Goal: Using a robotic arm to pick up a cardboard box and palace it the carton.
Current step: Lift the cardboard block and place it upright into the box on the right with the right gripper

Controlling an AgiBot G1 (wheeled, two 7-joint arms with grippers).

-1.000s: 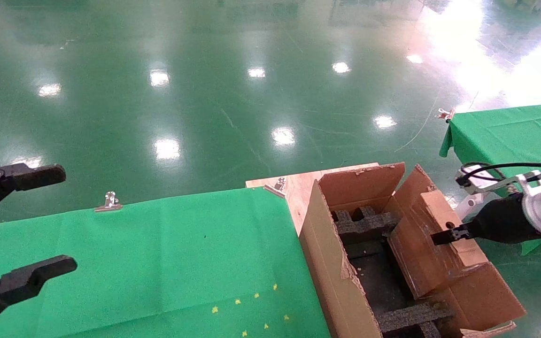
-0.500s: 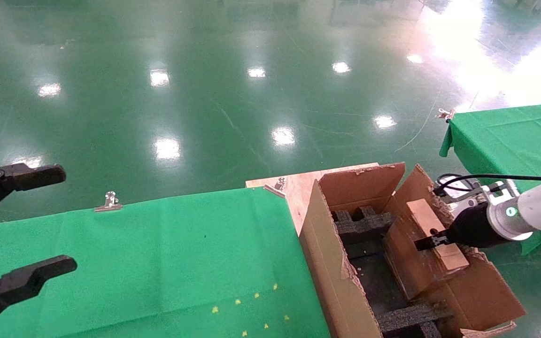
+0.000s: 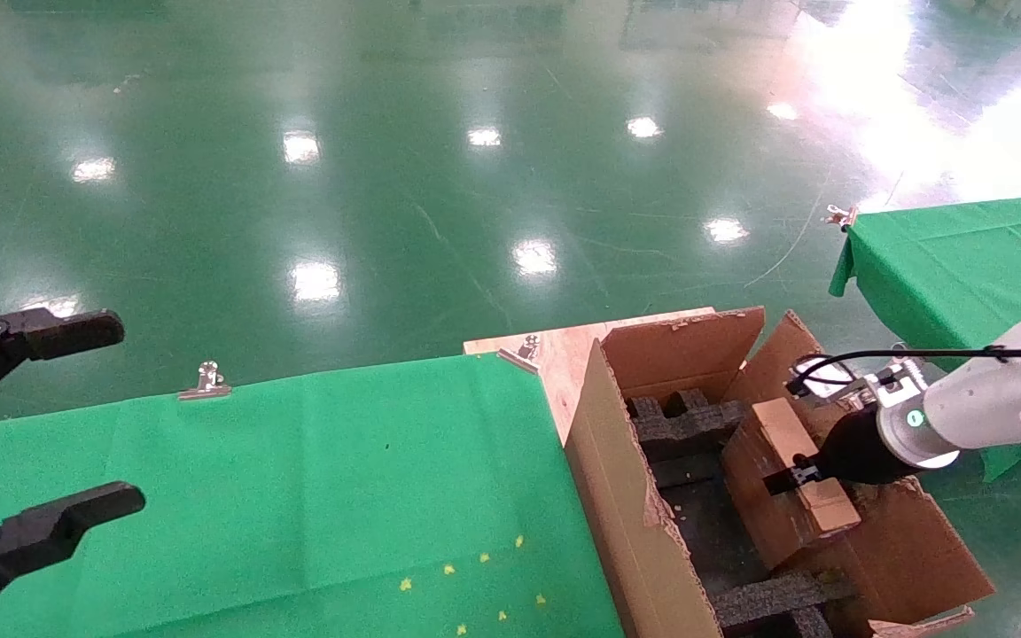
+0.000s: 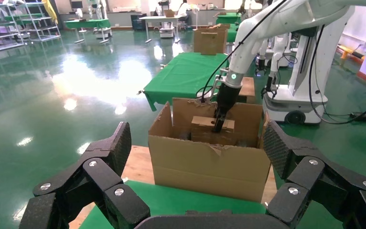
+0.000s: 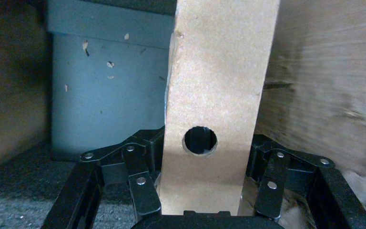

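Observation:
The right gripper needs to release the cardboard box, now hanging tilted inside the large carton, between the black foam inserts, along the carton's side [image 3: 768, 514] under the arm.
The small brown cardboard box [image 3: 754, 496] hangs tilted inside the large carton [image 3: 626, 514], above its black foam inserts [image 3: 688, 424]. My right gripper [image 3: 783, 483], on the white robotic arm [image 3: 998, 403], is shut on the box from above. In the right wrist view the gripper [image 5: 207, 191] clamps both sides of the box [image 5: 219, 86], whose round hole faces the camera. The left wrist view shows the carton [image 4: 209, 164], the box [image 4: 202, 130] inside it and the arm [image 4: 267, 28]. My left gripper [image 3: 129, 415] is open and empty at the far left, also seen in its own view [image 4: 196, 143].
A green-clothed table [image 3: 298, 478] lies left of the carton, with a metal clip [image 3: 207, 381] on its far edge. The carton stands on a wooden board [image 3: 555, 350]. A second green table [image 3: 962, 257] is at the right. Glossy green floor lies beyond.
My right gripper has carried the cardboard box straight down, deeper into the carton. The left gripper has not moved.

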